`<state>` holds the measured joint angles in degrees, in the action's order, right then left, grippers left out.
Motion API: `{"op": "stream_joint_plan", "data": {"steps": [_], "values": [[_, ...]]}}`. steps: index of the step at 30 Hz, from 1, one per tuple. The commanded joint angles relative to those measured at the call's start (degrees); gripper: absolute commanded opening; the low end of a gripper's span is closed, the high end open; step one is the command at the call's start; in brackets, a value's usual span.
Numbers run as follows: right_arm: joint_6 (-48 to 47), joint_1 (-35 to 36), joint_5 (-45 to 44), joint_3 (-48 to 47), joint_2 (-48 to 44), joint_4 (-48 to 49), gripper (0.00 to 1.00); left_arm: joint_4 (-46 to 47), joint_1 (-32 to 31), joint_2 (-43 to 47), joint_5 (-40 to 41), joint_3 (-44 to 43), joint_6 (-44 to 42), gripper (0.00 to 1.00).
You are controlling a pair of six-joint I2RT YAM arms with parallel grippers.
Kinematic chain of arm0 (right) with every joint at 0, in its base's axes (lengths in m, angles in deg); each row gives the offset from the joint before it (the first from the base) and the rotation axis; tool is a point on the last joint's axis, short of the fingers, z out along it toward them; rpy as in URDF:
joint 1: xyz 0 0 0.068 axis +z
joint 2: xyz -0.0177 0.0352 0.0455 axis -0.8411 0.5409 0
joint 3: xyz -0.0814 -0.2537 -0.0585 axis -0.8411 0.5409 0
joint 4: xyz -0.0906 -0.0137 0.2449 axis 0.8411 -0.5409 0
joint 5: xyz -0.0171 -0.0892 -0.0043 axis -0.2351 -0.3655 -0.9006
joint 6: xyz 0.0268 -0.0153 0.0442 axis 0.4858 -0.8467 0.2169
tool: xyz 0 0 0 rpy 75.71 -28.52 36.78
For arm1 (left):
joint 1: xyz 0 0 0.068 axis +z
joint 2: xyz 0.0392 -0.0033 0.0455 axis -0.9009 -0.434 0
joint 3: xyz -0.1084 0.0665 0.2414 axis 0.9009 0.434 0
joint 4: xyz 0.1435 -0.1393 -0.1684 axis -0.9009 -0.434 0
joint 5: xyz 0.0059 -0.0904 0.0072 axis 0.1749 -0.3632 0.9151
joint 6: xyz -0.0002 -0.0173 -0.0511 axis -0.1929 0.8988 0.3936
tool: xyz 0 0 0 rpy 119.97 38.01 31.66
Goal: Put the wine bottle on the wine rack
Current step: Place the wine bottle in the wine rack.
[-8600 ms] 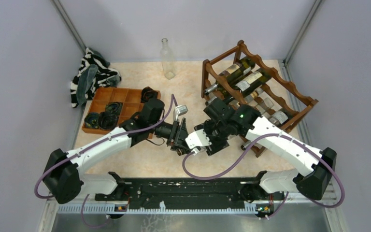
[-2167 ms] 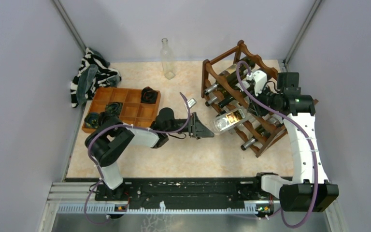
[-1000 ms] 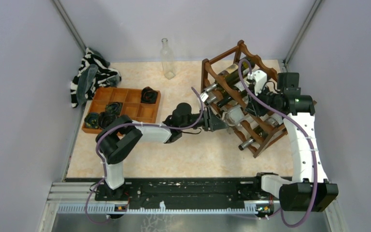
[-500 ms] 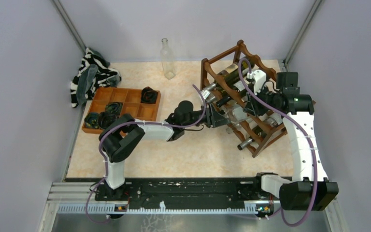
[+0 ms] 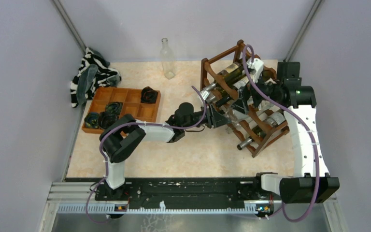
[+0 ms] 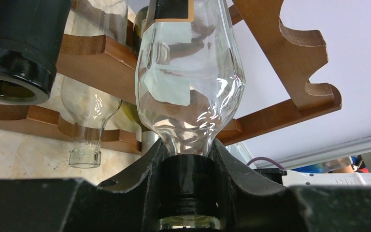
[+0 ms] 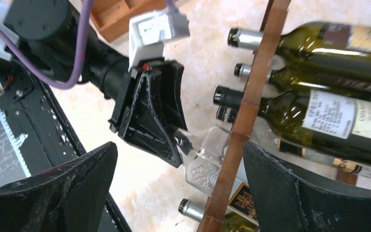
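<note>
Next, my left gripper lets go of the clear wine bottle in the wine rack's middle level (image 5: 256, 101), under my right gripper.
A clear glass wine bottle (image 5: 234, 116) lies on its side in a lower tier of the dark reddish-brown wine rack (image 5: 251, 58), its neck pointing out to the left. My left gripper (image 5: 217, 117) is shut on the bottle's black-capped neck. In the left wrist view the bottle (image 6: 188, 82) rises from the left gripper (image 6: 188, 162) into the wine rack (image 6: 294, 48). My right gripper (image 5: 244, 96) hovers over the rack, open and holding nothing. In the right wrist view its wide-apart fingers (image 7: 53, 193) frame the bottle (image 7: 205, 166), the rack rail (image 7: 251, 106) and the left gripper (image 7: 176, 140).
Several dark green bottles (image 7: 319, 111) fill the rack's upper tiers. An empty clear bottle (image 5: 167, 60) stands upright at the back. An orange-brown compartment tray (image 5: 125, 110) with dark items and a striped cloth (image 5: 92, 77) lie at the left.
My right gripper has opened wider and moved up and across over the rack. The left gripper pushed the bottle further into the rack, still shut on its neck.
</note>
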<state>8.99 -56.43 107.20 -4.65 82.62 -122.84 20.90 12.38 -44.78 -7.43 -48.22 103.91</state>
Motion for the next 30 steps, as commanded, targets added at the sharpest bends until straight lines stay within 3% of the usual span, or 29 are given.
{"op": "stream_joint_plan", "data": {"steps": [1,12,14,16,19,23,27,30], "values": [[2.2,-2.9,4.2,-6.3,0.0,1.5,0.98,9.0,-0.5,0.9,3.5,-0.6,-1.7,0.0],[5.2,-20.3,-4.3,-4.7,0.6,7.5,0.98,9.3,-1.0,0.1,5.6,-1.7,-2.6,0.0],[4.3,-22.5,-4.6,-3.7,0.4,7.0,0.93,9.5,-1.1,0.0,6.2,-1.9,-3.1,0.0],[3.3,-23.6,-6.3,-2.8,0.4,6.2,0.83,9.6,-1.3,-0.2,6.7,-2.0,-3.4,0.0],[2.3,-24.0,-7.7,-0.7,0.4,5.3,0.5,9.7,-1.6,-0.4,7.5,-2.4,-4.0,0.0],[0.6,-24.0,-11.8,1.4,-0.4,5.9,0.22,9.0,-2.4,-0.2,9.5,-2.8,-5.4,0.0],[-2.3,-24.0,-14.2,1.1,1.6,3.1,0.1,9.1,-2.9,-0.2,11.4,-2.9,-6.0,0.0],[-4.6,-24.0,-14.3,1.0,3.8,0.1,0.09,9.5,-2.9,-0.6,12.4,-3.2,-6.1,0.0]]}}
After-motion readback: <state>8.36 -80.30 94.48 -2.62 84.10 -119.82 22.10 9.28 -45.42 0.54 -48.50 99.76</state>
